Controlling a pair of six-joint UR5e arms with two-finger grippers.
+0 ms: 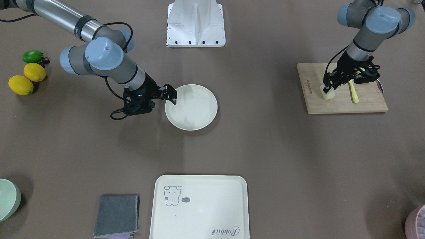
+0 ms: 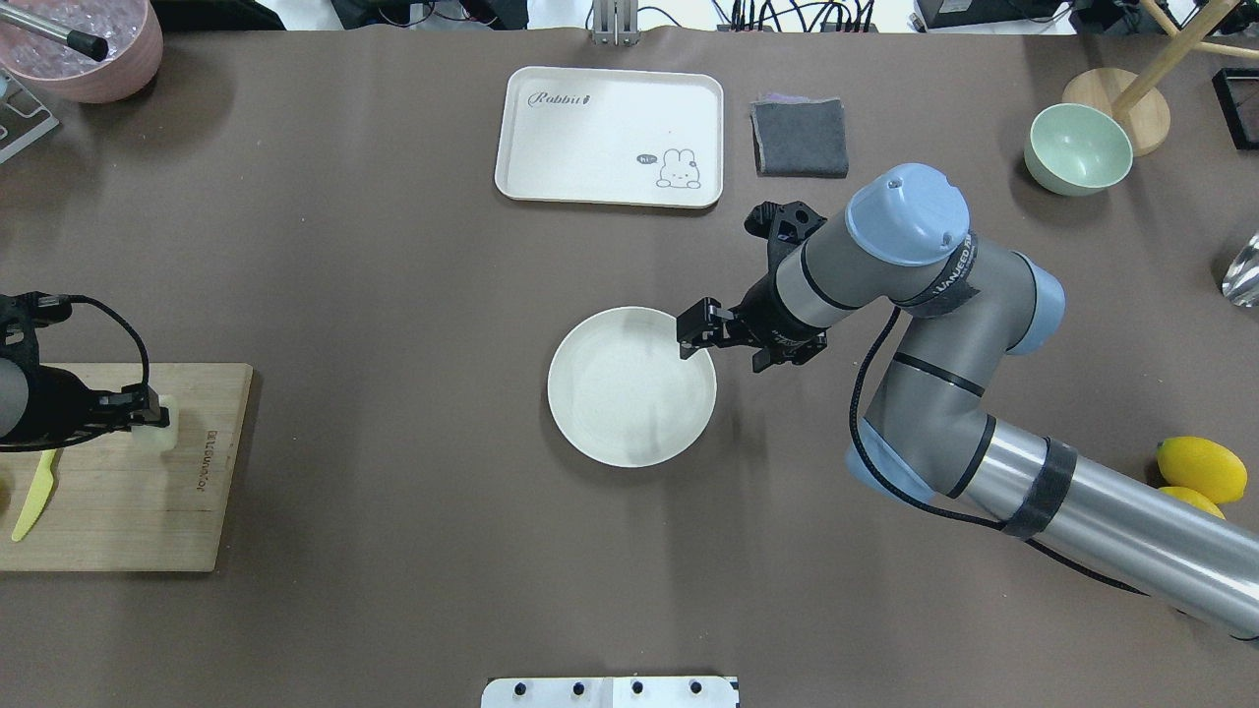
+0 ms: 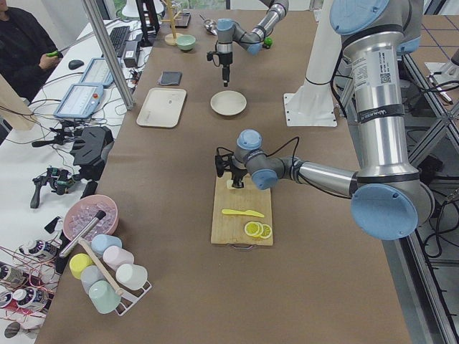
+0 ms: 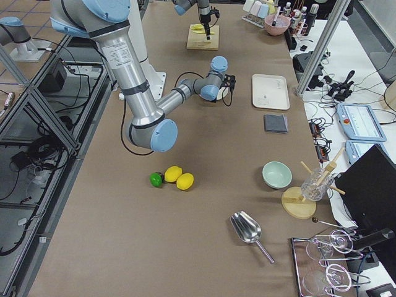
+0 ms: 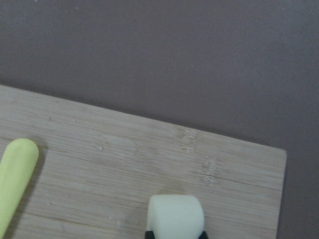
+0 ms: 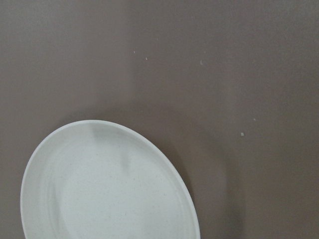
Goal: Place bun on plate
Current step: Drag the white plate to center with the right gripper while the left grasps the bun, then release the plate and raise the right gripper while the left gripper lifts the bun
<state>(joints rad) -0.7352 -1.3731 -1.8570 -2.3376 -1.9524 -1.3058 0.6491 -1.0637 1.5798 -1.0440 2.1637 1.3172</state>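
The left gripper needs to release the bun on the middle of the round cream plate (image 1: 194,107).
The bun (image 2: 163,430) is a small cream block held at the corner of a wooden cutting board (image 2: 118,511). My left gripper (image 2: 149,411) is shut on it. From the left wrist the bun (image 5: 175,215) shows just over the board (image 5: 124,164), and I cannot tell whether it touches. The front view has the same bun (image 1: 327,94) under the left gripper (image 1: 328,88). The round cream plate (image 2: 629,403) sits bare at mid-table. My right gripper (image 2: 694,332) hovers open over its rim, holding nothing. The right wrist sees only the plate (image 6: 99,189).
A yellow knife (image 2: 34,492) lies on the board beside the bun. A cream tray (image 2: 610,138), a grey cloth (image 2: 800,138) and a green bowl (image 2: 1077,149) sit at the far side. Lemons (image 2: 1202,469) lie by the right arm. Brown table stretches between board and plate.
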